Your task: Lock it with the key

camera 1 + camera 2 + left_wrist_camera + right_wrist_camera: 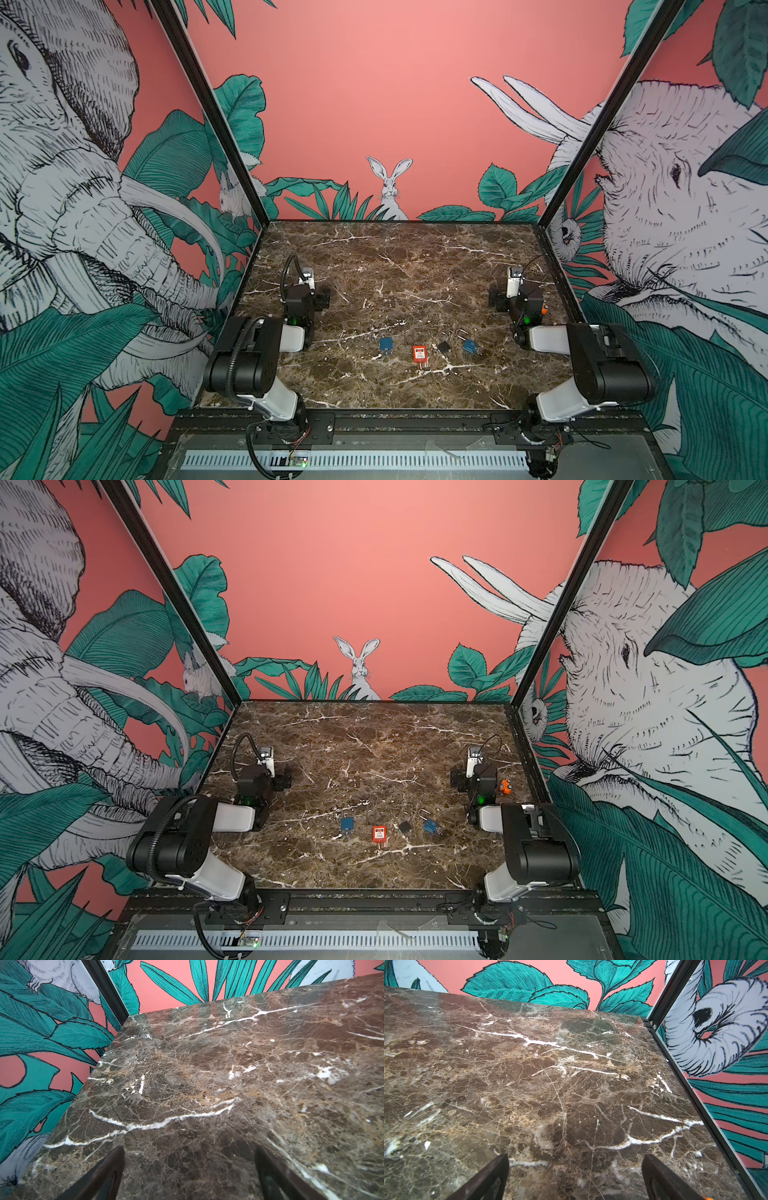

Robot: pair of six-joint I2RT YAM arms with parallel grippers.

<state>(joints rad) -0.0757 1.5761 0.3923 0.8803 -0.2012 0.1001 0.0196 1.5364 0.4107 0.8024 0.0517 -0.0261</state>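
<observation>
I should close my right gripper on the body of the blue padlock (470, 348) with the raised shackle, the one next to the dark grey padlock.
Several small padlocks lie in a row near the table's front middle, in both top views: a blue one (386, 343), a red one (419, 354), a dark grey one (443, 347) and a blue one with a raised shackle (469, 345). A small key (478, 351) seems to stick out of that last blue padlock; it is too small to be sure. My left gripper (190, 1157) is open over bare marble, far to the left of the locks. My right gripper (575, 1159) is open too, over bare marble to their right. Neither wrist view shows a lock.
The brown marble table (395, 266) is walled by patterned panels at the back and on both sides. Black corner posts (557, 199) stand at the back corners. Both arms (257, 353) (598, 357) reach out over the table from the front rail (415, 419).
</observation>
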